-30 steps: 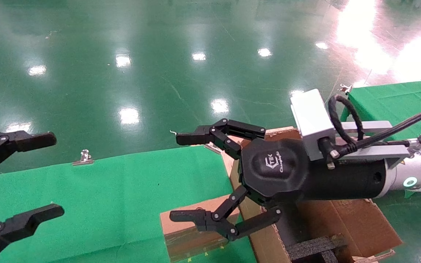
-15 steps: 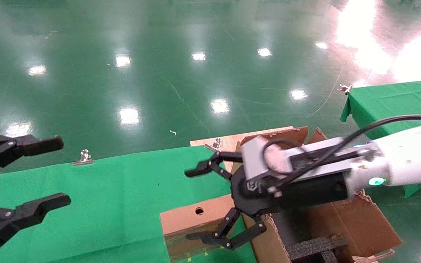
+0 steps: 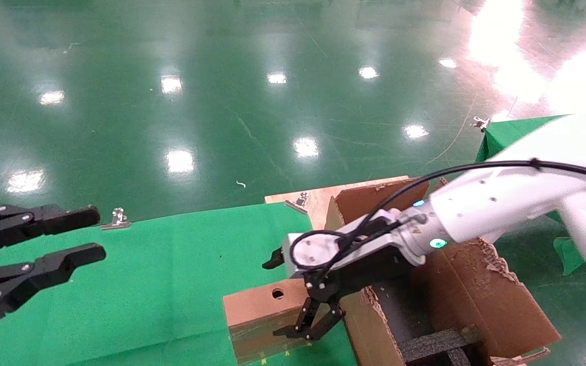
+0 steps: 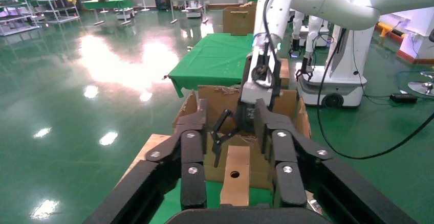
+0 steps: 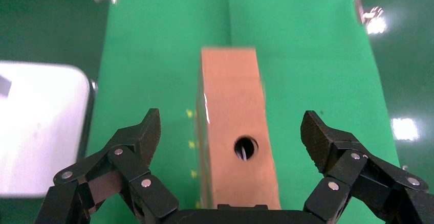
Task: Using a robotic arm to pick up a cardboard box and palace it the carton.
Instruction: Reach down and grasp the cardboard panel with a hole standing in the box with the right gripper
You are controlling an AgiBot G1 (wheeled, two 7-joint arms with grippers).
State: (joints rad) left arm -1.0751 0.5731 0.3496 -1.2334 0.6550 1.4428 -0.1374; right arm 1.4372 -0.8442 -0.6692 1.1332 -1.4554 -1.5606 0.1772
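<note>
I should close my right gripper across the holed end (image 3: 295, 298) (image 5: 246, 169) of the cardboard box, so that it grips the box's long sides between the round hole and the carton.
The small brown cardboard box (image 3: 252, 305) with a round hole lies on the green cloth beside the carton; it also shows in the right wrist view (image 5: 235, 96) and the left wrist view (image 4: 236, 180). The white robotic arm (image 3: 496, 203) reaches down from the right. My right gripper (image 3: 279, 297) is open and hangs over the box's holed end, one finger on each side and apart from it (image 5: 231, 124). The large carton (image 3: 481, 300) with torn flaps stands right of the box. My left gripper (image 3: 97, 234) is partly closed and empty at the far left (image 4: 230, 106).
The green-clothed table (image 3: 145, 284) has metal clips (image 3: 116, 218) on its far edge. A wooden board (image 3: 313, 198) lies behind the carton. Black foam inserts (image 3: 435, 343) sit inside the carton. A second green table (image 3: 506, 134) stands at the right. The shiny green floor lies beyond.
My right arm has swung down and turned its wrist, so the gripper now points down astride the box. My left gripper's fingers have drawn closer together.
</note>
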